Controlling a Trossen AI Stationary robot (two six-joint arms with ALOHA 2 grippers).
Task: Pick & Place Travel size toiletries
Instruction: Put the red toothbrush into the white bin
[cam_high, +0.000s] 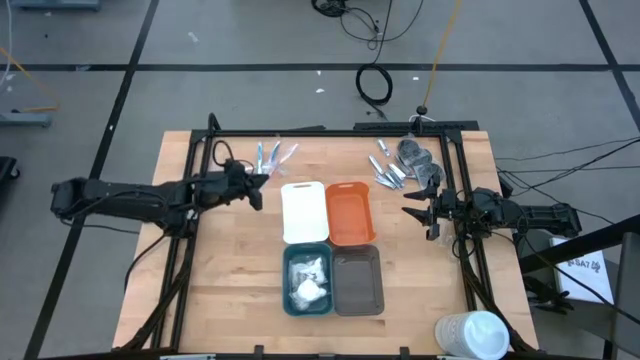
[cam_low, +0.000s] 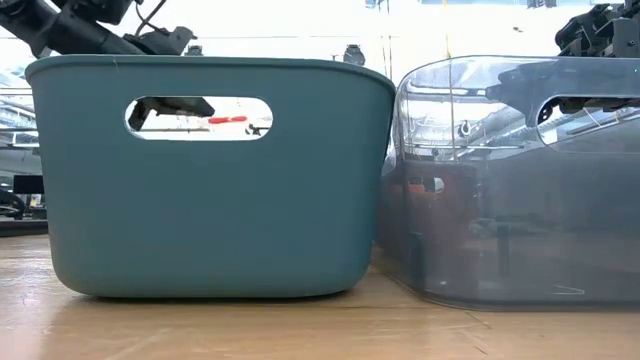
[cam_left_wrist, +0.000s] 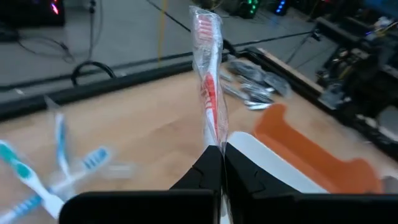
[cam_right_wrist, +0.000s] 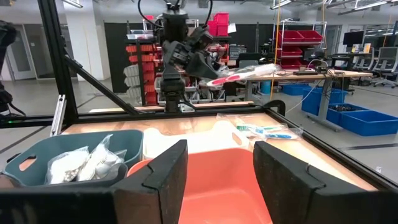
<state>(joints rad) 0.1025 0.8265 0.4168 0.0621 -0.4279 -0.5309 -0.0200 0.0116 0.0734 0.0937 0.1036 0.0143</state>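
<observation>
The red toothbrush in my left gripper needs to be released inside the white tray (cam_high: 296, 210), along the side of the white tray that is farther from the orange tray.
My left gripper (cam_high: 258, 184) hangs over the table just left of the white tray (cam_high: 303, 212), shut on a red clear-wrapped toothbrush (cam_left_wrist: 208, 81). The right wrist view shows that toothbrush (cam_right_wrist: 239, 73) lifted in the air. Blue wrapped toothbrushes (cam_high: 270, 155) lie on the table beyond my left gripper. White sachets (cam_high: 308, 278) lie in the teal tray (cam_high: 289, 300). Silver pieces (cam_high: 389, 171) and dark grey roundish pieces (cam_high: 414, 155) lie near the far right corner. My right gripper (cam_high: 419, 211) is open, right of the orange tray (cam_high: 350, 212), touching nothing. My left gripper pinches the red toothbrush between its two fingers at one end (cam_left_wrist: 216, 140). The rest of the red toothbrush runs on past the fingertips, in line with the fingers. The red toothbrush is lifted clear of the table.
The grey tray (cam_high: 358, 282) sits right of the teal tray, both on the near side. A big white cup (cam_high: 474, 335) stands at the near right corner. A black frame (cam_high: 330, 132) runs around the table's far and side edges. Bare wood shows at the near left.
</observation>
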